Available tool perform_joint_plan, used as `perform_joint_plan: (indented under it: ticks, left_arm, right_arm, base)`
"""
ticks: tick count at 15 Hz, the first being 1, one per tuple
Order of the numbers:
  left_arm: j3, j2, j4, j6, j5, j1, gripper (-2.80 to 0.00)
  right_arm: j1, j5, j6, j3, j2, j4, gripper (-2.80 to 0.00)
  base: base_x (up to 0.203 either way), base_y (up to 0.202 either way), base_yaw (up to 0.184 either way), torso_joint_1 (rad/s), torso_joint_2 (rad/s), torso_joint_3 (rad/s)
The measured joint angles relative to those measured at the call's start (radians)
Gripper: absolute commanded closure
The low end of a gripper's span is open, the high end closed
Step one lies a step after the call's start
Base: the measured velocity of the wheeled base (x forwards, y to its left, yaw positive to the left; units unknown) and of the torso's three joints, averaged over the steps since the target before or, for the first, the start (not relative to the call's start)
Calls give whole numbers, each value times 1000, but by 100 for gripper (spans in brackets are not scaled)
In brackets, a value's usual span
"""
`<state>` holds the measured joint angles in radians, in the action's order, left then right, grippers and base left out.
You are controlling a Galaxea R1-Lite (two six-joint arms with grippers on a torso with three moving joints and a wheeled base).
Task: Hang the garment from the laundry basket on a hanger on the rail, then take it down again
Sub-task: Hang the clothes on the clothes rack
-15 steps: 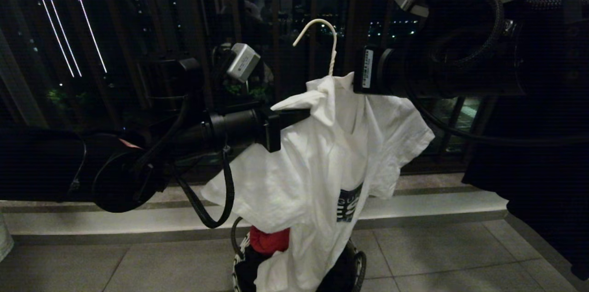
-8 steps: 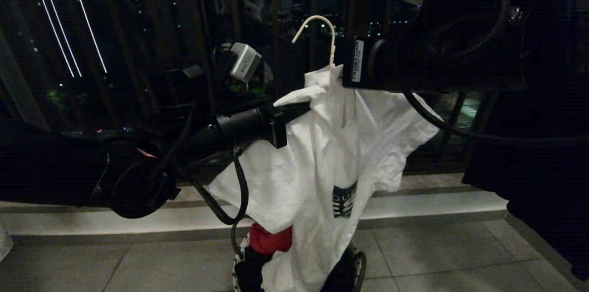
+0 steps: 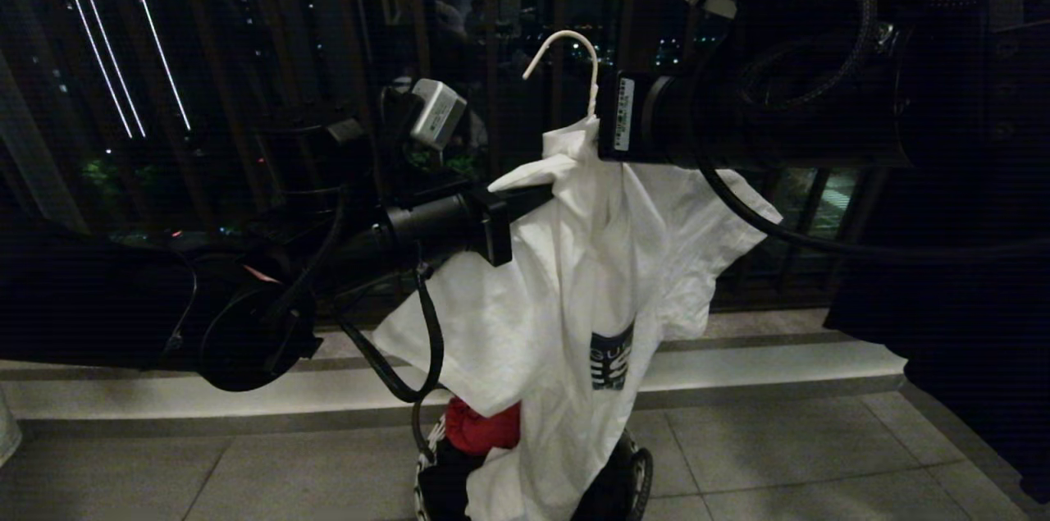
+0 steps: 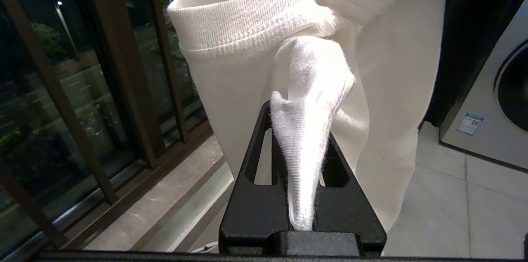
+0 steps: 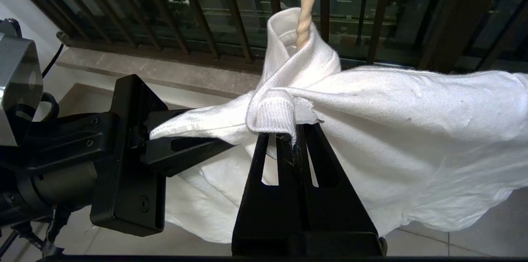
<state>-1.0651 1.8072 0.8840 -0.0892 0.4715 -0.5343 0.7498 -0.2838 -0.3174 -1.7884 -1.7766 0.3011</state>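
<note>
The garment's collar is in my right gripper below the hanger's neck, so that gripper should open and take the hanger's hook [image 3: 568, 34] while my left gripper keeps the garment.
The white garment [image 3: 574, 291] with its dark rectangular graphic hangs in the air on the white wire hanger [image 3: 578, 53], whose hook pokes up free above the collar. My left gripper [image 3: 537, 194] comes in from the left and is shut on a fold of the garment [image 4: 305, 138] by the neckline. Coming in from the right, my right gripper [image 5: 288, 130] is shut on the ribbed collar just below the hanger's twisted neck [image 5: 306, 18]. The hem trails into the laundry basket [image 3: 422, 476] below. No clothes rail is in view.
The dark balcony railing [image 3: 328, 53] stands close behind the garment, with a pale stone ledge [image 3: 779, 373] at its foot. A small red cloth [image 3: 484, 427] lies in the basket. A washing machine [image 4: 495, 109] stands to one side on the tiled floor.
My right arm has shifted left and a little up, and the hanger and collar have risen slightly with it. The left gripper keeps its hold and has barely moved.
</note>
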Motion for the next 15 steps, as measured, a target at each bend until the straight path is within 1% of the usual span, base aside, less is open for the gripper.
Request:
perform_joint_plan:
  ticks: [2, 4, 6, 7, 15]
  left_arm:
    - [-2, -1, 6, -7, 0, 0, 0]
    - [1, 1, 52, -13, 0, 0, 0]
    - [3, 3, 67, -43, -1, 0, 0]
    - [3, 3, 67, -46, -1, 0, 0]
    - [13, 19, 122, -45, -3, -1, 0]
  right_arm:
    - [1, 0, 1, 0, -2, 0, 0]
    - [1, 0, 1, 1, -3, 0, 0]
    - [2, -2, 2, 2, -5, 1, 0]
    - [1, -2, 1, 2, -5, 1, 0]
    - [1, -3, 2, 1, -6, -3, 0]
  base:
    - [0, 0, 0, 0, 0, 0]
    - [0, 0, 0, 0, 0, 0]
    - [0, 0, 0, 0, 0, 0]
    - [0, 0, 0, 0, 0, 0]
    - [0, 0, 0, 0, 0, 0]
